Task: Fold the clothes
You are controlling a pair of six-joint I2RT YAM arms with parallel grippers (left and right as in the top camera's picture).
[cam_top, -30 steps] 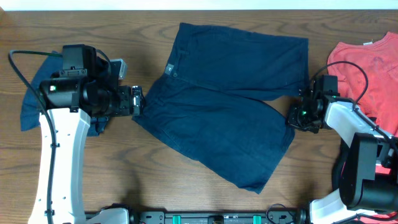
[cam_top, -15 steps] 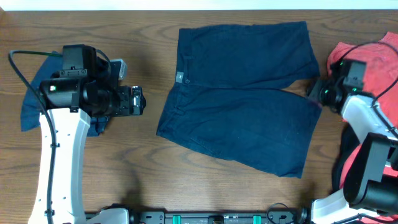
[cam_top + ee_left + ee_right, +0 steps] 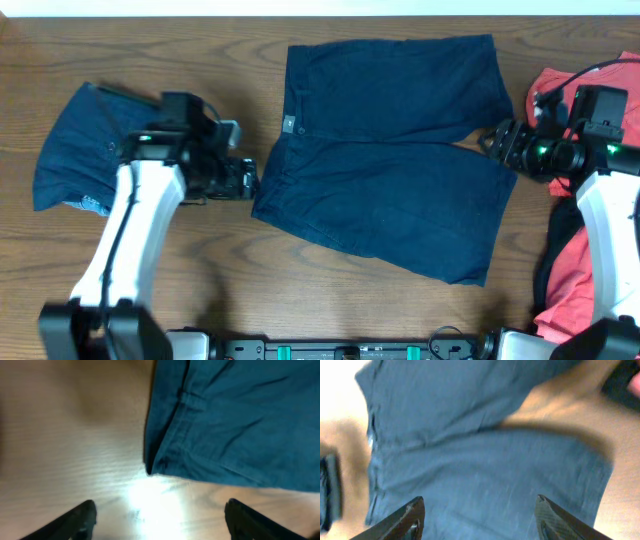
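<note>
The near leg's front corner (image 3: 482,280) on the navy shorts, closest to the black rail, is the next place my right gripper will go to and close on.
A pair of dark navy shorts (image 3: 390,150) lies spread flat mid-table, waistband to the left and legs to the right. My left gripper (image 3: 248,182) is open at the waistband's lower left corner. In the left wrist view its fingertips (image 3: 160,510) stand wide over bare wood, just short of the shorts' corner (image 3: 150,470). My right gripper (image 3: 497,143) is open at the shorts' right edge, between the two legs. The right wrist view shows it (image 3: 480,505) hanging above the navy cloth (image 3: 470,450) with nothing held. A second navy pair (image 3: 75,145) lies folded at the far left.
A coral-red T-shirt (image 3: 556,88) lies crumpled at the table's right edge, under and behind my right arm. Bare wood table (image 3: 250,280) lies in front of the shorts. A black rail (image 3: 350,350) runs along the front edge.
The right gripper opened, let go of the shorts' leg and drew back right. The shorts now lie straightened. The left arm swung right to the waistband corner, uncovering the folded pair.
</note>
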